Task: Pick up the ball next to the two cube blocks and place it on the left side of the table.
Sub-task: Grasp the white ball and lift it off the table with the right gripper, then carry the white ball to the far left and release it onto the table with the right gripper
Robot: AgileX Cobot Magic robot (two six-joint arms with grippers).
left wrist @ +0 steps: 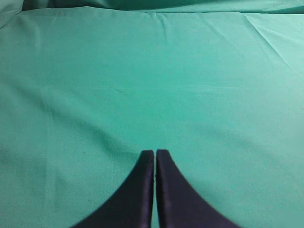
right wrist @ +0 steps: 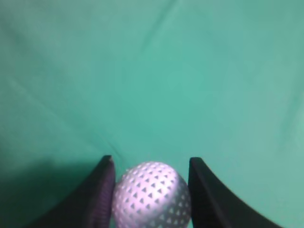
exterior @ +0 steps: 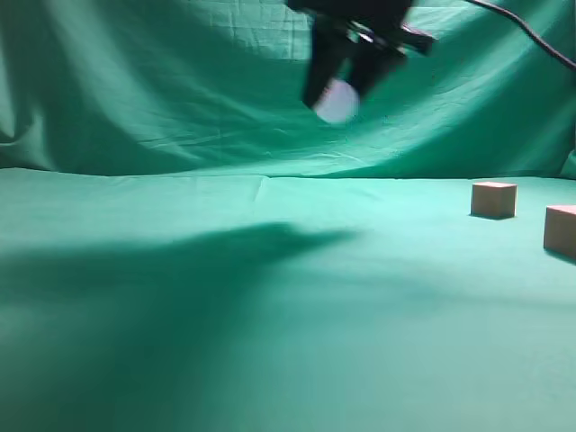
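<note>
The ball's place is on bare cloth (exterior: 1, 196) near the backdrop, at the end farthest from the cube blocks. Next, my right gripper puts it down there.
My right gripper (exterior: 342, 94) hangs high above the middle of the table (exterior: 270, 342) and is shut on the ball (exterior: 337, 102), a pale, dotted sphere. In the right wrist view the ball (right wrist: 152, 194) sits between the two dark fingers of the right gripper (right wrist: 151, 162), with green cloth far below. The two cube blocks stand on the cloth at the right: one (exterior: 494, 199) further back, one (exterior: 561, 230) at the frame's edge. My left gripper (left wrist: 155, 153) is shut and empty over bare cloth; it does not show in the exterior view.
The arm's broad shadow (exterior: 180, 270) lies across the left and middle of the cloth. A green cloth backdrop (exterior: 180, 90) rises behind the table. A black cable (exterior: 531, 36) runs at the top right.
</note>
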